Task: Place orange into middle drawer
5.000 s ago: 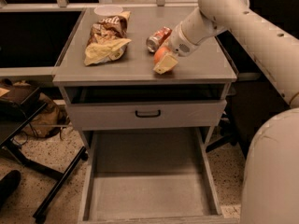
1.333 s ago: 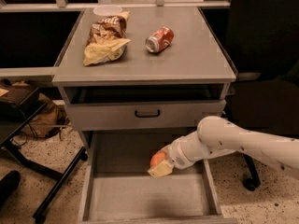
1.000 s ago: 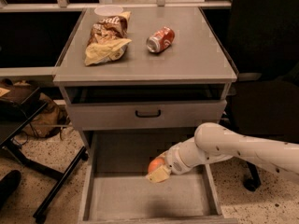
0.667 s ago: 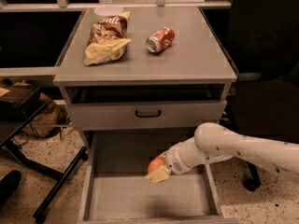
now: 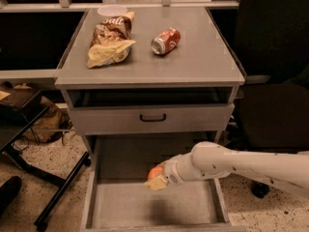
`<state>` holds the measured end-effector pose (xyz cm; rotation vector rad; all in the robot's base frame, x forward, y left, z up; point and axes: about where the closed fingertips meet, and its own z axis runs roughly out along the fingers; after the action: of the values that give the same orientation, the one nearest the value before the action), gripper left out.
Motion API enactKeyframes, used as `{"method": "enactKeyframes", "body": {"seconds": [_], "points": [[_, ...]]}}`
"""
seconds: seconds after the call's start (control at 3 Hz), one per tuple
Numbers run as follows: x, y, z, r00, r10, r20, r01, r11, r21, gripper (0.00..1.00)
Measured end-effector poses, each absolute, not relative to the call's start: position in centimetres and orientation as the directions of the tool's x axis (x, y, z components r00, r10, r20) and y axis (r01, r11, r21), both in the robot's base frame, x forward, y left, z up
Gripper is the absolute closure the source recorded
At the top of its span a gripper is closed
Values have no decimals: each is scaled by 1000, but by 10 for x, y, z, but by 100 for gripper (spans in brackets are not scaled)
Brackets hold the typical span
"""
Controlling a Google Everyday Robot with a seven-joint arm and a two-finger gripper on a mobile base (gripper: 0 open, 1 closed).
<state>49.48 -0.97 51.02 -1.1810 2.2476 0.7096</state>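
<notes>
The gripper should release the orange on the open drawer's grey bottom (image 5: 149, 186), halfway between the drawer's sides, toward the cabinet.
The orange (image 5: 154, 171) is round and bright, and it is held in my gripper (image 5: 157, 181) inside the open middle drawer (image 5: 125, 209). This drawer is a wide grey tray pulled out at the bottom of the cabinet. The gripper's pale fingertips (image 5: 156, 184) close around the lower side of the fruit, just above the drawer floor near its centre. My white arm (image 5: 231, 164) reaches in from the right, over the drawer's right wall. The rest of the orange is hidden by the gripper.
On the cabinet top lie a red-orange soda can (image 5: 165, 40), a chip bag (image 5: 110, 42) and a white lid (image 5: 112, 10). Above the open drawer is a shut drawer front with a black handle (image 5: 153, 117). A black chair (image 5: 277, 81) stands at the right, and black furniture legs (image 5: 58, 190) at the left.
The arm has brought the orange from the cabinet top down into the open drawer. Over the last second it shifted slightly left and lower, still holding the fruit.
</notes>
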Motion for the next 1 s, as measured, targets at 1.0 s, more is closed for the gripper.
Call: {"method": "enactKeyframes", "body": {"seconds": [1.0], "points": [[540,6,427,-575,-518,-633,-762,622,183,100]]}}
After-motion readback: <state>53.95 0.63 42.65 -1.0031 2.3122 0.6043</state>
